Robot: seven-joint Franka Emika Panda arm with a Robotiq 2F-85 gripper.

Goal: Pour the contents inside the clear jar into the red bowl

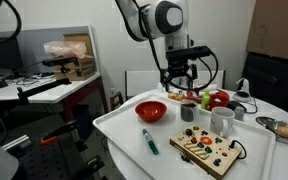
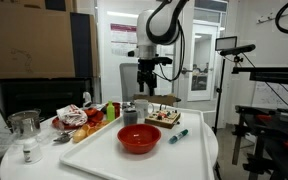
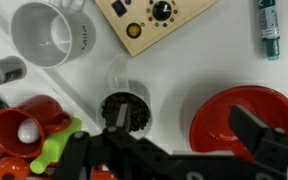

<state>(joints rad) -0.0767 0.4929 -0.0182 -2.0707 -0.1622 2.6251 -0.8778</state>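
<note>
I need to next move my gripper to the clear jar's handle (image 1: 191, 114) (image 3: 117, 73), on the side toward the wooden knob board, and close it there.
The clear jar (image 3: 125, 108) holds dark contents and stands upright on the white tray; it also shows in both exterior views (image 1: 188, 113) (image 2: 129, 113). The glossy red bowl (image 3: 240, 117) sits on the tray beside it and looks empty; it shows in both exterior views (image 1: 151, 111) (image 2: 139, 138). My gripper (image 3: 184, 132) is open and empty. It hangs above the tray (image 1: 180, 76) (image 2: 147, 80), over the gap between jar and bowl. In the wrist view one finger overlaps the jar and the other overlaps the bowl's rim.
A white mug (image 3: 51, 32) (image 1: 222, 120), a wooden knob board (image 3: 154, 18) (image 1: 206, 148) and a green marker (image 3: 270, 25) (image 1: 149, 141) share the tray (image 1: 119, 128). A red mug and a green bottle are beside the jar. A silver bowl (image 1: 282, 127) sits off the tray.
</note>
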